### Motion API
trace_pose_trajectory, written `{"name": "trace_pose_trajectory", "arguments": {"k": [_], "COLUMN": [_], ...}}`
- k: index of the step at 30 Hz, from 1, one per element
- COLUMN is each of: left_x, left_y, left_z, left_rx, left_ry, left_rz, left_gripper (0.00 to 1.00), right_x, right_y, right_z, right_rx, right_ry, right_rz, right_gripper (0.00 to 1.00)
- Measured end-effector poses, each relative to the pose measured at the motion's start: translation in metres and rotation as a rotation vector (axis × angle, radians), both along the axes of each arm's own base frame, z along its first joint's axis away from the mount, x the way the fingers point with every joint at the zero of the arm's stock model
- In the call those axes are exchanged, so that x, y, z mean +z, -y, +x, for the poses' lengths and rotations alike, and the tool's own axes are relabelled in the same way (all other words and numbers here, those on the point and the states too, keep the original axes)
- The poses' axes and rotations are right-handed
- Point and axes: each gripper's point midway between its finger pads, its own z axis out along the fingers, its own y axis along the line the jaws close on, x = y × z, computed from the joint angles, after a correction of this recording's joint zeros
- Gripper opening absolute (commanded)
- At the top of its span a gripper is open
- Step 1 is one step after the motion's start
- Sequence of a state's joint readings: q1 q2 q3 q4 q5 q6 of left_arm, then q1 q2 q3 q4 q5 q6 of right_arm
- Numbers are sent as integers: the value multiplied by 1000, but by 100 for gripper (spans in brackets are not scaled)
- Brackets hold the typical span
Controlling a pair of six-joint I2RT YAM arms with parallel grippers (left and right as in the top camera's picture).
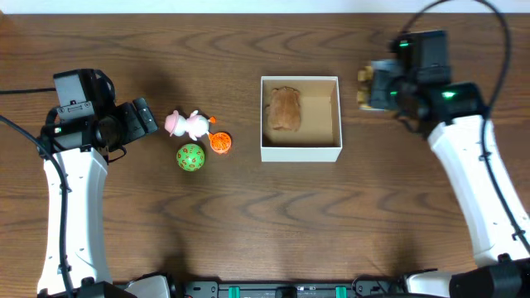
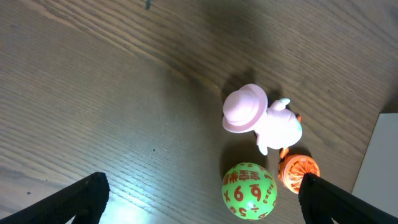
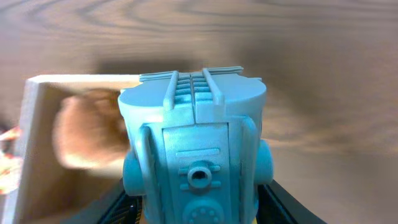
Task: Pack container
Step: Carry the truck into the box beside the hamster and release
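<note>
The light blue toy truck, held above the wood beside the box, will be released by my right gripper on the bare bottom of the box beside the brown furry toy (image 1: 310, 114).
The container (image 1: 300, 153) is a white square box with a brown inside, at the table's middle. A brown furry toy (image 1: 284, 108) lies in its left half. My right gripper (image 1: 370, 88) is just right of the box and shut on a light blue toy truck (image 3: 193, 124), held above the wood beside the box wall (image 3: 30, 143). My left gripper (image 1: 154, 117) is open and empty, just left of a pink toy (image 1: 185, 124), a green number ball (image 1: 190, 156) and an orange toy (image 1: 220, 143). These also show in the left wrist view: pink toy (image 2: 255, 118), ball (image 2: 249, 191), orange toy (image 2: 297, 171).
The three small toys lie close together between my left gripper and the box. The box's white wall (image 2: 380, 168) shows at the right edge of the left wrist view. Dark wooden tabletop (image 1: 265, 232) all around.
</note>
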State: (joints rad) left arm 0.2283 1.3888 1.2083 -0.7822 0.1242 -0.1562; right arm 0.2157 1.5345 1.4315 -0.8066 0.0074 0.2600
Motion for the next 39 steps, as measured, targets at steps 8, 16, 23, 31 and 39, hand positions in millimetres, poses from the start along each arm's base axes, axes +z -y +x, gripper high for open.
{"name": "trace_pose_trajectory", "arguments": {"k": [8,16,23,31,39], "left_x": [0,0,0,0,0], "left_y": [0,0,0,0,0], "left_z": [0,0,0,0,0], "left_rx": [0,0,0,0,0], "left_ry": [0,0,0,0,0], "left_rz": [0,0,0,0,0], "left_gripper": [98,98,98,98,98], "right_x": [11,-41,-72,-88,-120], "right_y": [-88,-98,-100,-101,-88], "right_z": [-3,10,18,19,24], "right_rx": [227,276,501,768,986], "right_ry": [93,21,11,28,-6], "right_rz": [37,-104,-281,-458,-598], "right_gripper": [34,47,48,49,47]}}
